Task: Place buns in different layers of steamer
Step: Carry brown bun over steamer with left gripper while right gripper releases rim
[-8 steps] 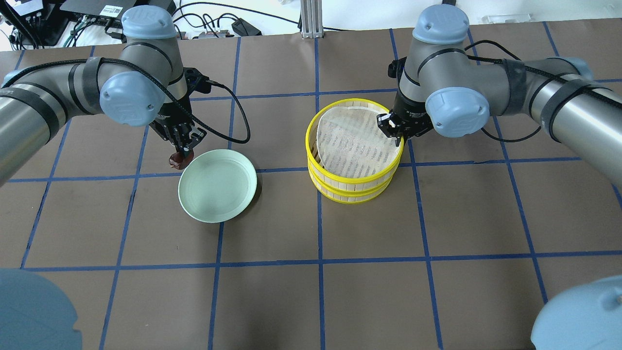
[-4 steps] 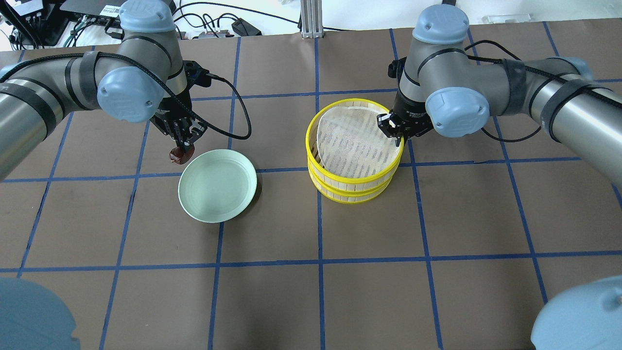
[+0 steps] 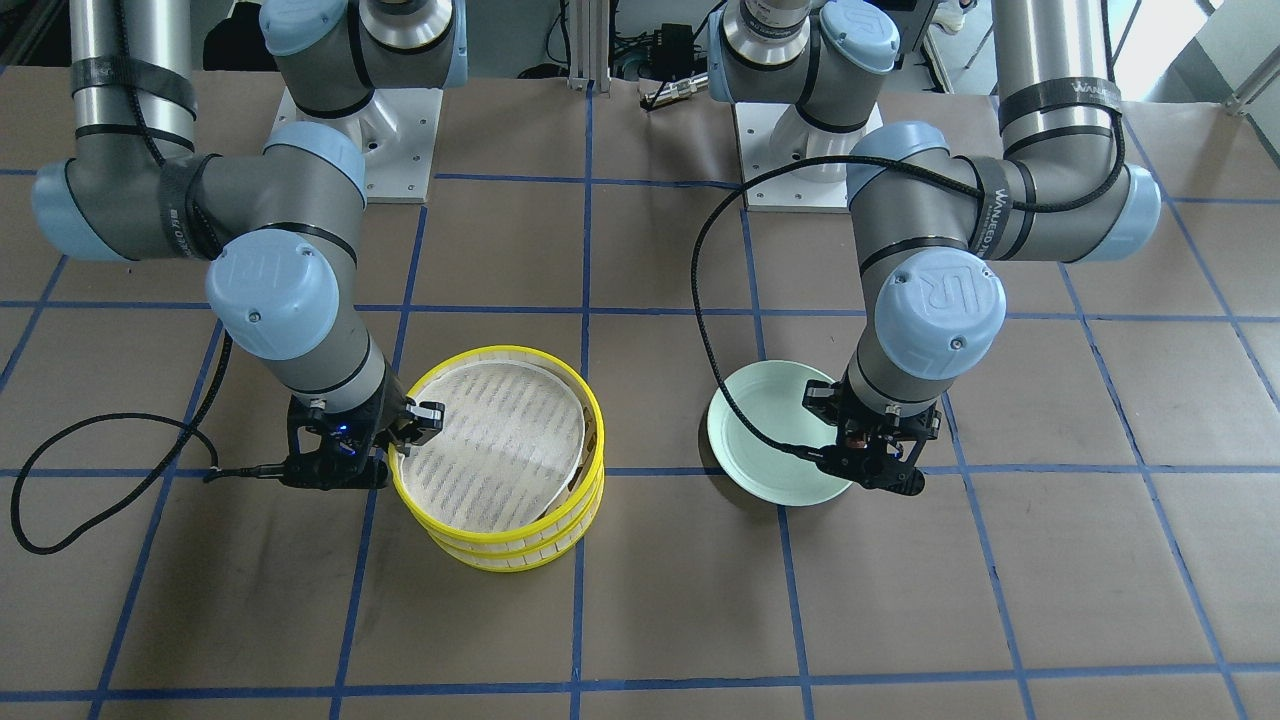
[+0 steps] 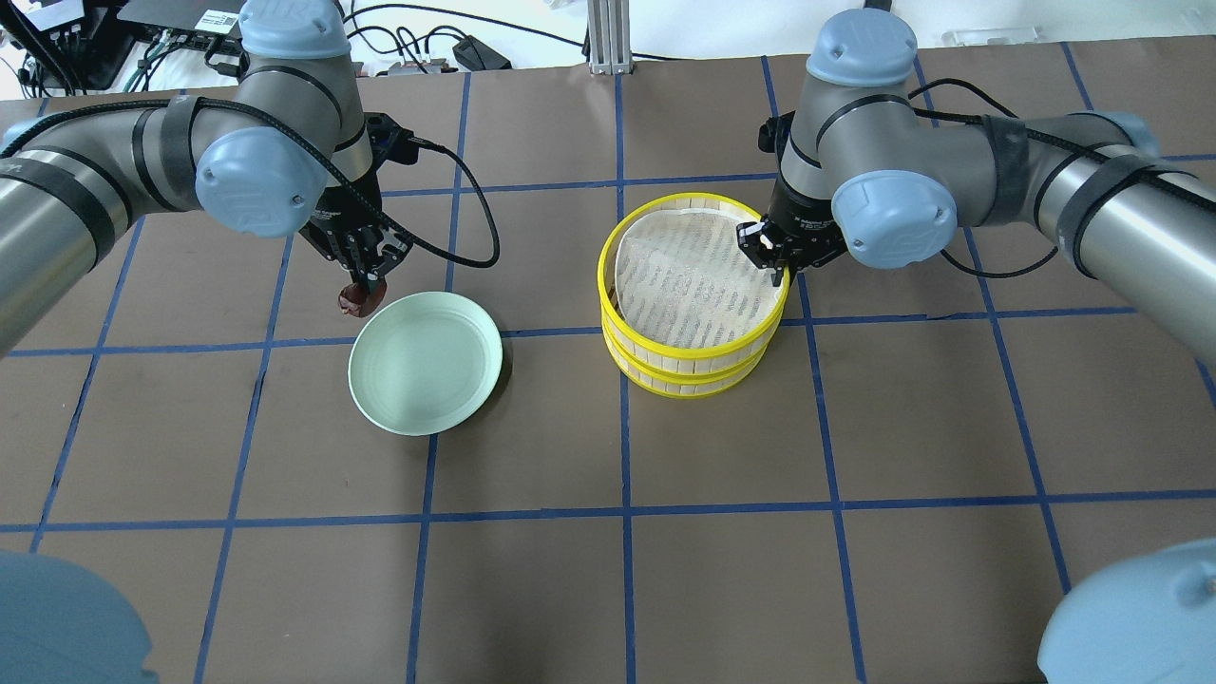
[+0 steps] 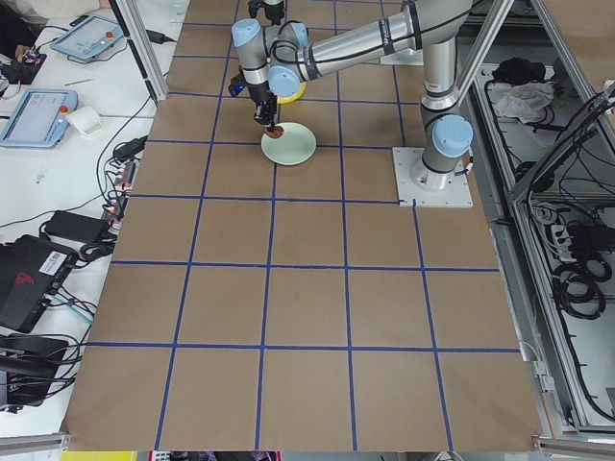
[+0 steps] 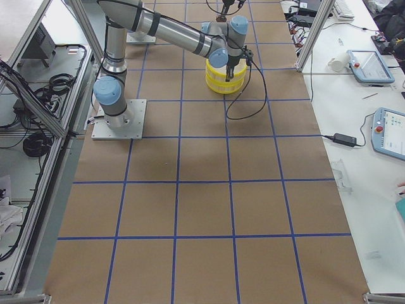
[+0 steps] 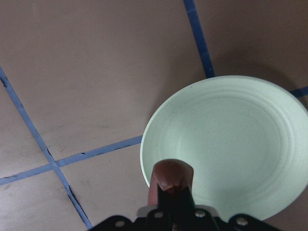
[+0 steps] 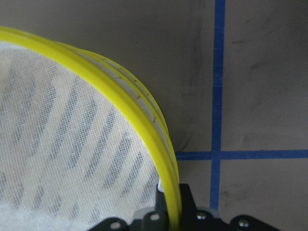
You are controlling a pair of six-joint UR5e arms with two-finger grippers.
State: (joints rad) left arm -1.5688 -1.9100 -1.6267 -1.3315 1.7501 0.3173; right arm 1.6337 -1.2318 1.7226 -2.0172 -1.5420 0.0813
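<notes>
I will release the reddish-brown bun from my left gripper close to the middle of the whitish liner (image 3: 509,446) in the top layer of the steamer.
The steamer (image 4: 684,366) stands right of centre as two stacked yellow-rimmed layers; it also shows in the front view (image 3: 500,540). Its top layer's whitish liner (image 4: 689,280) holds no bun. My right gripper (image 4: 774,266) is shut on the top layer's rim (image 8: 120,91) at its right side. My left gripper (image 4: 363,280) is shut on the dark reddish-brown bun (image 4: 353,299) and holds it over the far left edge of the pale green plate (image 4: 425,363). The bun shows in the left wrist view (image 7: 173,177). The cream-white bun is out of view.
The plate (image 3: 770,440) has nothing on it. The brown table mat carries a grid of blue tape lines (image 4: 622,508). A black cable (image 3: 60,470) loops in the air beside the right arm. Monitors and cables lie beyond the table's far edge.
My left gripper has shifted slightly towards the far side with the brown bun still in it. The right gripper has stayed on the steamer rim.
</notes>
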